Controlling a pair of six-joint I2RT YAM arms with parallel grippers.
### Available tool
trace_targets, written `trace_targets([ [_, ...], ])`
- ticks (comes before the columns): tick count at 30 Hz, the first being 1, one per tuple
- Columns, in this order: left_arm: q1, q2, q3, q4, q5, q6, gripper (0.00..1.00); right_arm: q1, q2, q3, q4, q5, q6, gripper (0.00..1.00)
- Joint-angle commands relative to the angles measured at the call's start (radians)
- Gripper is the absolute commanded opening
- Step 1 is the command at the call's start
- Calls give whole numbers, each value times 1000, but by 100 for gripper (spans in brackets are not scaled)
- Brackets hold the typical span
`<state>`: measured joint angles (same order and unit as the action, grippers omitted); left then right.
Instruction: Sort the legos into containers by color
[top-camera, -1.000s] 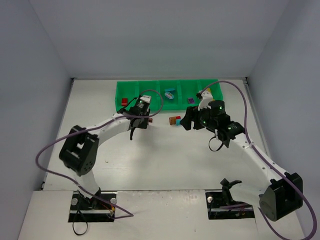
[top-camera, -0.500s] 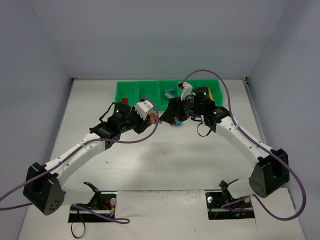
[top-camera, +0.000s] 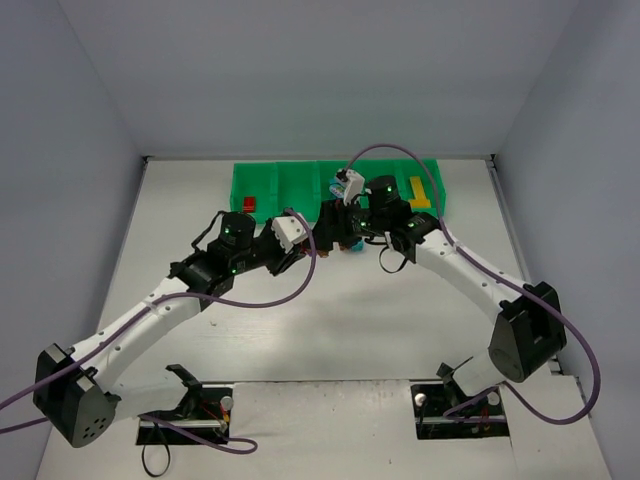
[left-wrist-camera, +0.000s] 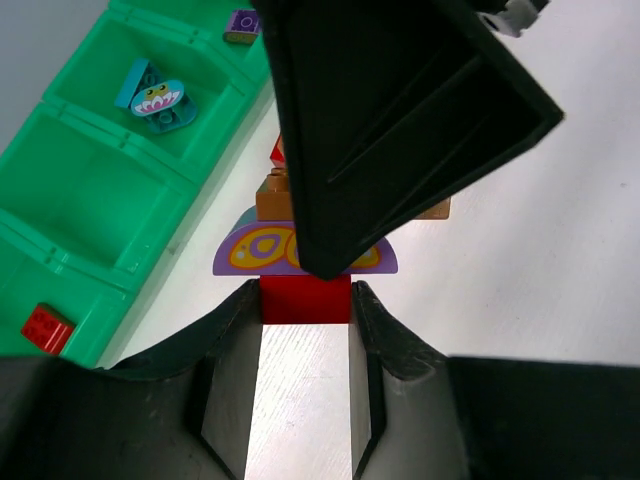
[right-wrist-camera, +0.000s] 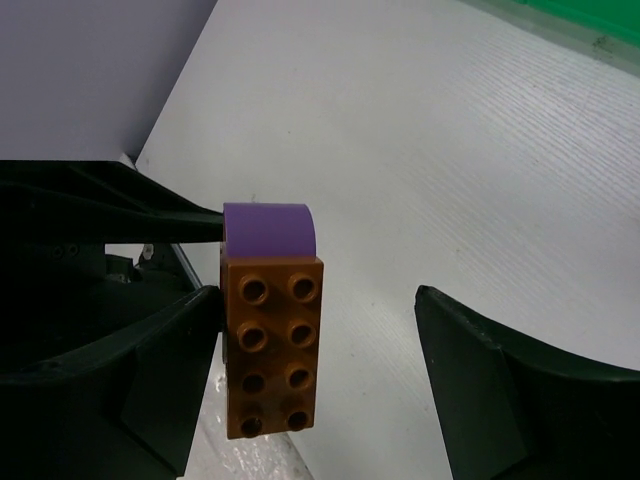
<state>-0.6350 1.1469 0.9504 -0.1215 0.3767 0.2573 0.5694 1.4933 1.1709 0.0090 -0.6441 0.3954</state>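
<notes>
My left gripper needs to release its red brick next to the other red brick (top-camera: 258, 209) (left-wrist-camera: 75, 311) in the green tray's end compartment.
A stack of legos is held up above the table in front of the green tray (top-camera: 290, 185): a red brick (left-wrist-camera: 305, 300), a purple arched brick (left-wrist-camera: 250, 255) and a brown brick (right-wrist-camera: 272, 345). My left gripper (left-wrist-camera: 305, 300) is raised at the stack with both fingers against the sides of the red brick. It also shows in the top view (top-camera: 313, 247). My right gripper (right-wrist-camera: 315, 300) is open around the brown brick, which touches only its left finger (right-wrist-camera: 190, 340). In the top view it (top-camera: 335, 238) meets the left gripper. The tray holds a red brick (left-wrist-camera: 45, 328), a cyan brick (left-wrist-camera: 155, 95) and a yellow brick (top-camera: 417, 192).
The tray (left-wrist-camera: 90, 200) lies along the back of the table, just left of the stack in the left wrist view. A small purple brick (left-wrist-camera: 243, 22) lies in a farther compartment. Purple cables loop over both arms. Grey walls close in the table.
My left gripper has lifted the stack in front of the tray. My right gripper has swung left from the tray's right end and come to the same stack.
</notes>
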Motion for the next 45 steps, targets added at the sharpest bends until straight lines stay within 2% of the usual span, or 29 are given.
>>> trace_targets([
  [1, -11, -45, 1, 49, 19, 26, 0, 9, 4, 30, 109, -19, 39, 74],
  [4, -11, -58, -6, 49, 14, 26, 0, 10, 7, 29, 123, -29, 49, 65],
  [5, -11, -59, -10, 52, 11, 23, 0, 12, 8, 29, 124, -34, 54, 58],
  [7, -11, -62, -15, 59, 2, 22, 0, 12, 8, 23, 131, -45, 57, 49],
  [8, -11, -61, -18, 65, -2, 19, 0, 12, 7, 19, 132, -48, 57, 36],
  [11, -11, -55, -27, 82, -18, 11, 0, 10, 2, 9, 135, -57, 62, 10],
  [13, -11, -56, -44, 104, -33, 0, 0, 1, 1, -2, 137, -75, 69, 0],
  [17, -11, -50, -45, 106, -44, 0, 0, 0, 1, -10, 143, -84, 74, 0],
  [21, -11, -58, -55, 149, -45, -4, 0, 0, 5, -13, 154, -100, 83, 31],
  [23, -11, -58, -53, 149, -50, -3, 0, 0, 10, -14, 155, -104, 86, 36],
  [34, -11, -56, -52, 169, -64, -1, 0, 1, 28, -17, 163, -123, 92, 49],
  [37, -11, -50, -47, 171, -58, -3, 0, 1, 30, -17, 170, -127, 91, 43],
  [38, -11, -46, -47, 174, -56, -3, 0, 1, 30, -16, 172, -131, 88, 32],
  [40, -11, -42, -47, 174, -59, -6, 0, 1, 30, -11, 174, -131, 82, 19],
  [41, -11, -33, -48, 169, -61, -7, 0, -2, 25, -8, 174, -118, 77, 3],
  [42, -11, -29, -50, 164, -68, -7, 0, -5, 18, -8, 172, -108, 71, 0],
  [45, -8, -12, -74, 166, -85, -24, 0, -37, -8, -13, 171, -100, 56, 0],
])
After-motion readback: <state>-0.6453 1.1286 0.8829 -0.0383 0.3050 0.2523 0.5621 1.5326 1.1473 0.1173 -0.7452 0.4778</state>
